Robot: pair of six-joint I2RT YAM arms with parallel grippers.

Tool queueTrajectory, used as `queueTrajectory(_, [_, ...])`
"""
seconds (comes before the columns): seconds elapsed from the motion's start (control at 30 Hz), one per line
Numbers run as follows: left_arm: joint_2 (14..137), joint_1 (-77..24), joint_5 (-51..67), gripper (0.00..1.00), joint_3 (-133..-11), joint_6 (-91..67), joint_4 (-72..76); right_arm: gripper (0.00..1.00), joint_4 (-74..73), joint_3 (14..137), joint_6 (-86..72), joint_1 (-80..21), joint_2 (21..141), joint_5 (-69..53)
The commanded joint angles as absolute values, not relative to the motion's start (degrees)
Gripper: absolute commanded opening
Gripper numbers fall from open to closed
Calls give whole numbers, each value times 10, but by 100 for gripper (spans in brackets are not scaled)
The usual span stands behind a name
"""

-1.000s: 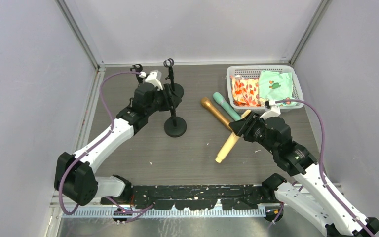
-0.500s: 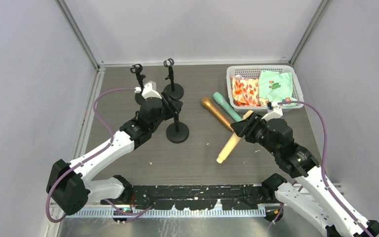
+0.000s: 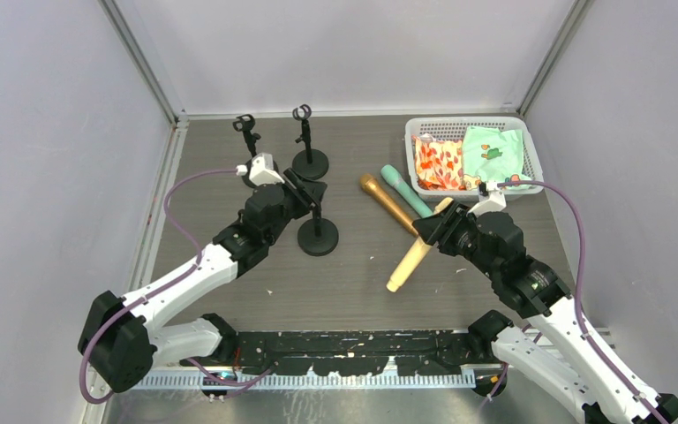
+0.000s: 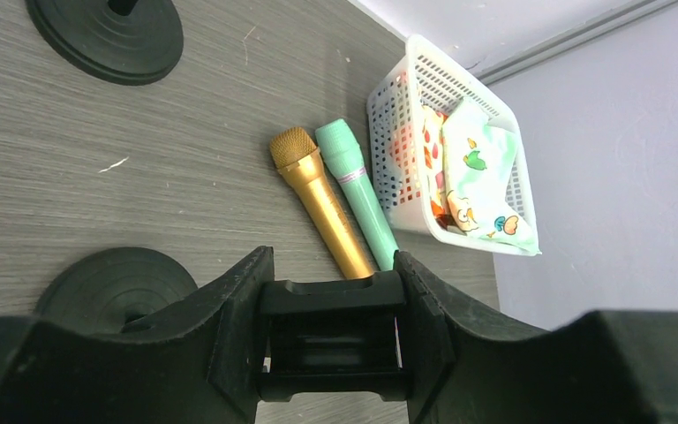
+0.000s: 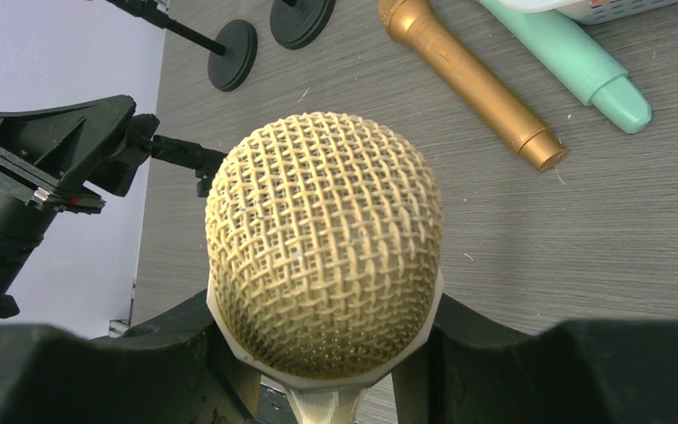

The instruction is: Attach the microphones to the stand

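The left gripper blocks the microphone's clip, so it should open, back off and take the stand's post (image 3: 317, 215) below that black clip for the cream-yellow microphone.
My right gripper (image 3: 431, 231) is shut on the cream-yellow microphone (image 3: 409, 258), just below its mesh head (image 5: 325, 243). The golden-brown microphone (image 3: 387, 201) and the mint-green microphone (image 3: 403, 188) lie side by side on the table next to the basket. They also show in the left wrist view: golden-brown (image 4: 318, 199), mint-green (image 4: 357, 194). My left gripper (image 3: 305, 191) is shut on the black clip (image 4: 331, 336) at the top of the nearest stand, whose round base (image 3: 318, 237) rests on the table. The stand leans toward my left arm.
Two more black stands are at the back left, one (image 3: 307, 159) with its clip upright, the other (image 3: 245, 125) partly behind my left wrist. A white basket (image 3: 523, 141) with patterned cloth bags sits at the back right. Grey walls close in on both sides.
My left arm has drawn back toward the near edge, dragging the held stand a little nearer and to the right. The right arm and its microphone have barely moved.
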State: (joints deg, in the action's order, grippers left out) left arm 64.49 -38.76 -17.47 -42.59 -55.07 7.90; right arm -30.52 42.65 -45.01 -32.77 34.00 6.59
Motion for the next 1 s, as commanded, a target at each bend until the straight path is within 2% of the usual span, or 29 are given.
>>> queueTrajectory(0.0, [640, -394, -155, 42, -439, -529, 108, 10, -282, 444, -456, -328, 337, 81])
queueTrajectory(0.07, [643, -394, -149, 60, -448, -516, 96, 10, -283, 448, -453, -327, 338, 84])
queueTrajectory(0.13, [643, -394, -144, 72, -460, -499, 80, 11, -284, 452, -451, -327, 339, 87])
queueTrajectory(0.2, [642, -394, -140, 77, -469, -483, 67, 11, -285, 456, -447, -327, 340, 89])
queueTrajectory(0.37, [644, -393, -131, 80, -503, -445, 15, 11, -287, 460, -444, -327, 345, 90])
queueTrajectory(0.57, [665, -393, -127, 76, -541, -431, -56, 12, -284, 457, -445, -328, 343, 90])
queueTrajectory(0.87, [686, -388, -114, 61, -543, -428, -61, 11, -297, 462, -440, -327, 338, 96])
queueTrajectory(0.97, [684, -385, -110, 52, -542, -423, -61, 11, -297, 461, -439, -327, 336, 98])
